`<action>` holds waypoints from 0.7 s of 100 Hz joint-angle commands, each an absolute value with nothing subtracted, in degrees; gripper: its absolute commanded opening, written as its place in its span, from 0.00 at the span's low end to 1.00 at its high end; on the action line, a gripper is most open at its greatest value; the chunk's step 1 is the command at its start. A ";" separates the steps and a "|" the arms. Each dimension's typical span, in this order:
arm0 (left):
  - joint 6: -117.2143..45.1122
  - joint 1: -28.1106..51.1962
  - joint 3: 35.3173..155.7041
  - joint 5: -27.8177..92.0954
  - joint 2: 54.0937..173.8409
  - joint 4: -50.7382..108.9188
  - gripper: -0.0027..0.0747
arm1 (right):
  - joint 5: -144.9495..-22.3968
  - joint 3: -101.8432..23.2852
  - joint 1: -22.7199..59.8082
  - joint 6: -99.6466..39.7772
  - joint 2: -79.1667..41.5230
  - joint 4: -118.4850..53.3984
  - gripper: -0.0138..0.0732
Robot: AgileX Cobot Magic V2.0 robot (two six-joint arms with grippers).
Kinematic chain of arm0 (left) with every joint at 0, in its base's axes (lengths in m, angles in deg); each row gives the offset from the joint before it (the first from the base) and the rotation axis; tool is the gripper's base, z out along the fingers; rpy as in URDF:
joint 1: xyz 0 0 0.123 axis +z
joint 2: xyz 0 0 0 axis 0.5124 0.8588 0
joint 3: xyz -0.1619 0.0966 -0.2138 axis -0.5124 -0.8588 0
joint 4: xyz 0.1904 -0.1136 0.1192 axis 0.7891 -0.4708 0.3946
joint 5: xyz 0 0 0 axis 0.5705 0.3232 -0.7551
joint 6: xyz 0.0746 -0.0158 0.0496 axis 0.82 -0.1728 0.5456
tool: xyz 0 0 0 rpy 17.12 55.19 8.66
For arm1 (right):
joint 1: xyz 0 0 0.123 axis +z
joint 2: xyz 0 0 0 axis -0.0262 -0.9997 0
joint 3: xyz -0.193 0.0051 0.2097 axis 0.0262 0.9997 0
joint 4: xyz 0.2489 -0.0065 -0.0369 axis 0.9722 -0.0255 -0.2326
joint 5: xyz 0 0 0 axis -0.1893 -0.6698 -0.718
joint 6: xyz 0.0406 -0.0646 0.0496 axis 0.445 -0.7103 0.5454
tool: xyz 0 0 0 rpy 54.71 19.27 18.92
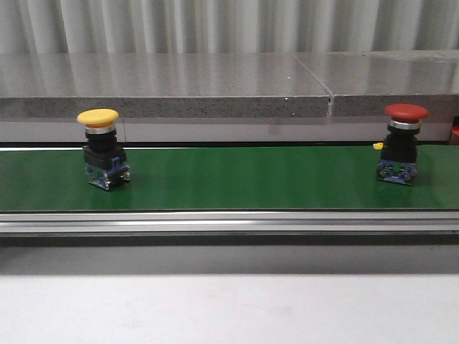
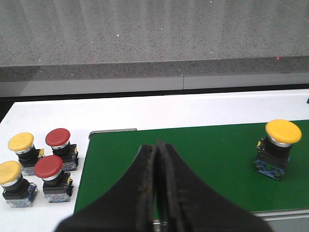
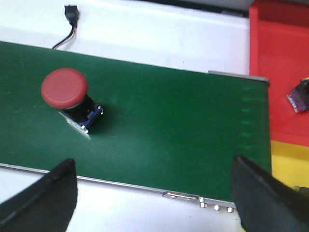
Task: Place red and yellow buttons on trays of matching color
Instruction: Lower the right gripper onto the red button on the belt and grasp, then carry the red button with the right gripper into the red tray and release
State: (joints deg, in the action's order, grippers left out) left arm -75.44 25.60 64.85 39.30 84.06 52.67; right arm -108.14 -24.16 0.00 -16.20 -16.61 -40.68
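Observation:
I need to close my right gripper on the black body (image 1: 399, 146) (image 3: 81, 110) of the red button on the green belt, just under the button's round top.
On the green belt (image 1: 237, 175) a yellow button (image 1: 102, 147) stands at the left and a red button (image 1: 401, 141) at the right. The left wrist view shows the same yellow button (image 2: 279, 146) on the belt (image 2: 207, 154), well away from my left gripper (image 2: 155, 145), which is shut with nothing in it. My right gripper (image 3: 153, 179) is open over the belt's edge, with the red button (image 3: 67, 96) upright ahead of one finger. A red tray (image 3: 282, 72) and a yellow tray (image 3: 289, 157) lie past the belt's end.
Beside the belt's left end, two yellow buttons (image 2: 21, 145) (image 2: 13, 180) and two red buttons (image 2: 60, 145) (image 2: 50, 173) stand on the white table (image 2: 120, 113). A red button (image 3: 300, 94) lies in the red tray. A cable plug (image 3: 71, 14) rests beyond the belt. A grey ledge (image 1: 179, 93) runs behind.

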 commanded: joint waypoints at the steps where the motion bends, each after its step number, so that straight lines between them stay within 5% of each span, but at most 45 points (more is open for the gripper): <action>1: -75.85 25.65 66.52 35.17 84.25 52.18 0.01 | -105.93 -27.49 0.20 -16.78 -21.11 -39.32 0.89; 70: -75.85 25.65 66.52 35.17 84.25 52.18 0.01 | -105.85 -35.16 3.59 -18.46 -39.44 -38.28 0.89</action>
State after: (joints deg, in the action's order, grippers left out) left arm -75.44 25.60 64.85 39.30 84.06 52.67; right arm -108.86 -32.36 3.45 -17.64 -39.65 -38.78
